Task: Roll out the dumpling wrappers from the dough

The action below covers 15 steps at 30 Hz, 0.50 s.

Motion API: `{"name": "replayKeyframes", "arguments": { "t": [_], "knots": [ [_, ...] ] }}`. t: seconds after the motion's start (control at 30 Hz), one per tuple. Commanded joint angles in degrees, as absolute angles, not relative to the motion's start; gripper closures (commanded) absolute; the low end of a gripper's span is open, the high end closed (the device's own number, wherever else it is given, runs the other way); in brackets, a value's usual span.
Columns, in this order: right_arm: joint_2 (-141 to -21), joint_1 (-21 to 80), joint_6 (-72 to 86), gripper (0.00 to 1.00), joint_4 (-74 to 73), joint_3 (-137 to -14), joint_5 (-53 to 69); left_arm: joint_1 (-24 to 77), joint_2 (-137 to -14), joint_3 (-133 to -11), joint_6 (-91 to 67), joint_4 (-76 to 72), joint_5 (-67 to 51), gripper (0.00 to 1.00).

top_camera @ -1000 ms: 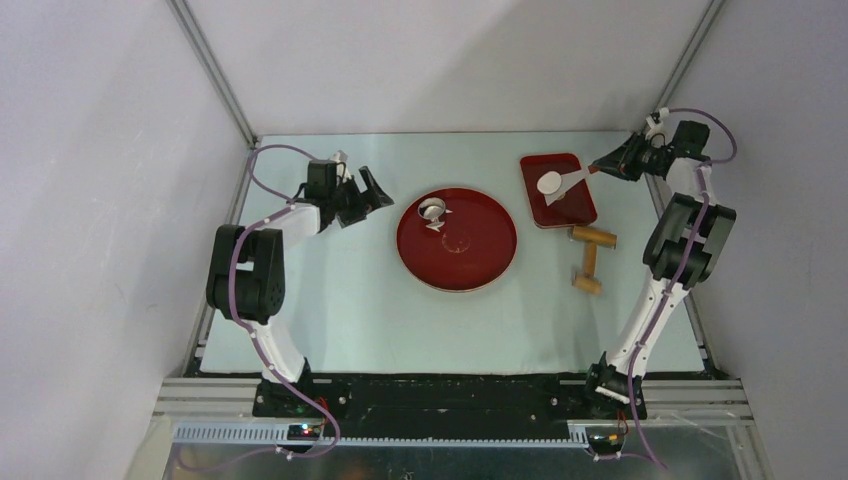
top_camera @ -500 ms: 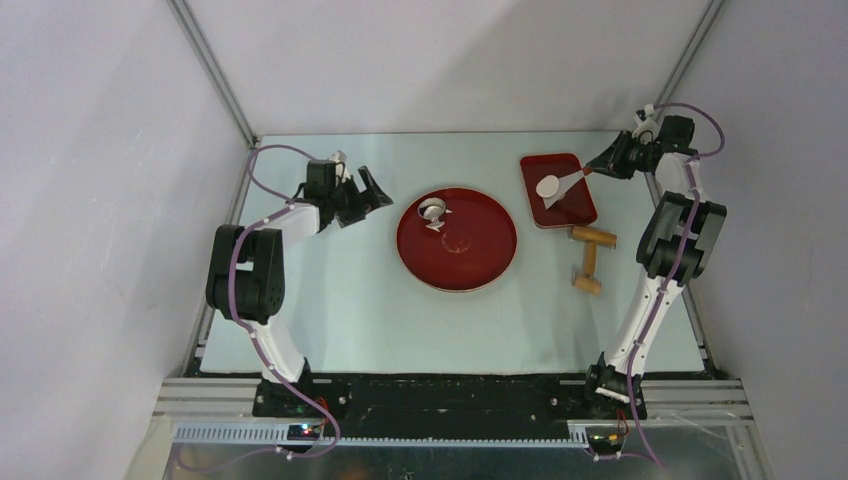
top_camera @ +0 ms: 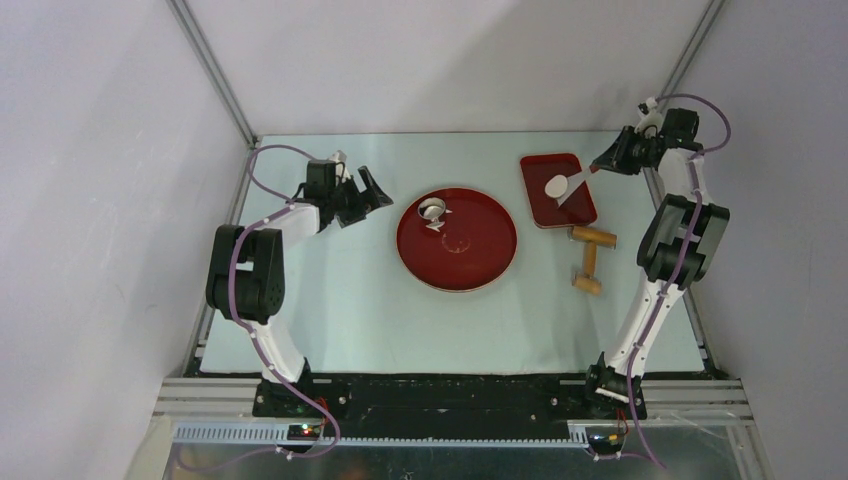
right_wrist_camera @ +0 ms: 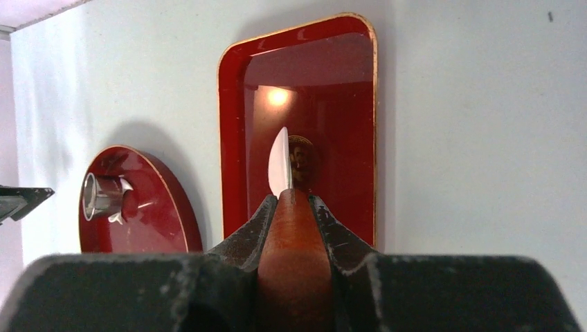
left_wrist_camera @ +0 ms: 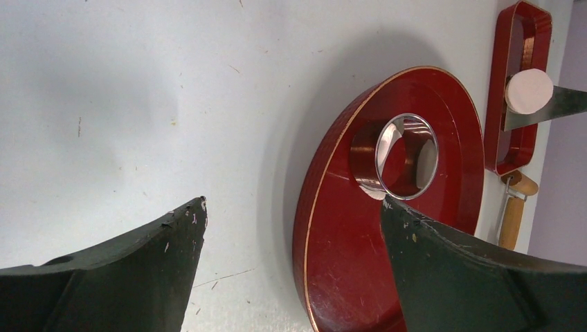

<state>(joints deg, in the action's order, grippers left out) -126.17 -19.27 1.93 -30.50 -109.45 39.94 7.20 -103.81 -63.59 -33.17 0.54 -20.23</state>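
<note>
I need to release the metal spatula from my right gripper between the round red plate and the wooden rolling pin [top_camera: 535,280].
My right gripper [top_camera: 603,164] [right_wrist_camera: 294,199] is shut on the wooden handle [right_wrist_camera: 294,256] of a metal spatula [top_camera: 576,177]. A round white dumpling wrapper [top_camera: 556,184] [left_wrist_camera: 529,91] rests on its blade over the rectangular red tray [top_camera: 577,212]. The right wrist view shows that wrapper [right_wrist_camera: 279,166] almost edge-on. On the round red plate [top_camera: 470,258] [left_wrist_camera: 346,263] stands a shiny ring cutter [top_camera: 431,210] [left_wrist_camera: 406,157] with curled dough scraps [top_camera: 439,223] [right_wrist_camera: 125,185] beside it. My left gripper [top_camera: 382,193] [left_wrist_camera: 293,200] is open and empty, just left of the plate.
A wooden rolling pin [top_camera: 590,258] [left_wrist_camera: 513,214] lies on the table in front of the red tray [right_wrist_camera: 228,138]. The enclosure's walls and metal posts stand close behind both arms.
The right wrist has drawn back a little toward the far right corner, and the spatula with the wrapper has shifted slightly right over the tray. The left arm has not moved.
</note>
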Motion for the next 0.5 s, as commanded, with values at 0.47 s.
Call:
{"name": "replayKeyframes", "arguments": {
  "t": [0.47],
  "knots": [
    [-122.48,-12.36,-15.20,1.00,-37.20,-113.38,13.32,6.74,-101.45,-64.86,-33.66,-1.18,-21.75,0.02]
  ]
}}
